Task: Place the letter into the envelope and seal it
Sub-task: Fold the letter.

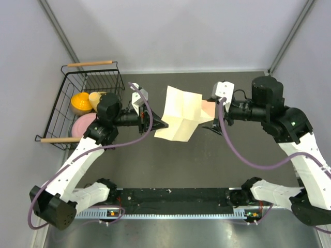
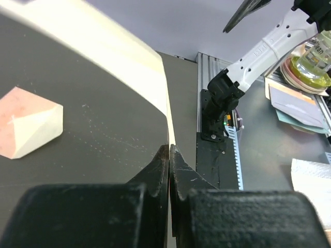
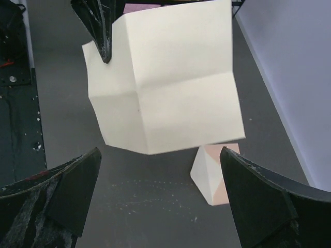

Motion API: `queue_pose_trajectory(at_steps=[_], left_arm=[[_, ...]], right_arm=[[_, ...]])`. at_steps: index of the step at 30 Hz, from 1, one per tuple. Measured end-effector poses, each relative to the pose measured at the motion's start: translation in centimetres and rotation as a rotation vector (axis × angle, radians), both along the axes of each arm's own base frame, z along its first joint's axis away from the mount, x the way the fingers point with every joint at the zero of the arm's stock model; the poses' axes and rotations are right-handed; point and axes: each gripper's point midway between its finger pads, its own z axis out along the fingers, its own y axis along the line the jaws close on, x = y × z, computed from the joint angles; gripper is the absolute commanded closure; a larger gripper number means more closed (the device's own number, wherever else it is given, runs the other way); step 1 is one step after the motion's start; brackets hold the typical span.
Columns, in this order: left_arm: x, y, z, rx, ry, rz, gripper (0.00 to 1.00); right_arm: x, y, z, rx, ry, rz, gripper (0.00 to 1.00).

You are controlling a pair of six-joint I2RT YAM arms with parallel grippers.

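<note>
My right gripper needs to take the free edge (image 1: 199, 109) of the letter before my left gripper changes its hold, because the letter spreads crooked from one corner in my left gripper.
The letter (image 1: 178, 116) is a creased cream sheet held up above the dark table. My left gripper (image 1: 156, 124) is shut on its left corner; in the left wrist view the fingertips (image 2: 164, 155) pinch the sheet's edge (image 2: 155, 77). The peach envelope (image 1: 207, 107) lies on the table, flap folded up, partly hidden by the letter. It also shows in the left wrist view (image 2: 26, 124) and the right wrist view (image 3: 214, 175). My right gripper (image 1: 206, 119) is open and empty, just right of the letter and above the envelope. In the right wrist view (image 3: 159, 152) its jaws stand wide apart below the letter (image 3: 165, 88).
A black wire basket (image 1: 93, 72) with wooden handles stands at the far left, holding orange, yellow and pink objects. A metal rail (image 1: 170, 206) runs along the near table edge. Grey walls close in the back and sides.
</note>
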Motion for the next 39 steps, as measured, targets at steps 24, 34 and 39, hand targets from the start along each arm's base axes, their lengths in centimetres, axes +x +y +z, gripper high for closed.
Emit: queue_pose_trajectory(at_steps=[24,34,39], left_arm=[[-1.6,0.5,1.4,-0.068,-0.13,-0.043,1.0],[-1.3,0.4,1.4,-0.066,-0.164,-0.035,0.67],[-1.1,0.7,0.7,-0.015,-0.168,-0.03,0.22]], right_arm=[[-1.7,5.3,-5.0,-0.171,0.034,0.214,0.56],[-1.6,5.2,-5.2,-0.189,0.021,0.209,1.0],[-1.5,5.0,-5.5,-0.205,0.031,0.19,1.0]])
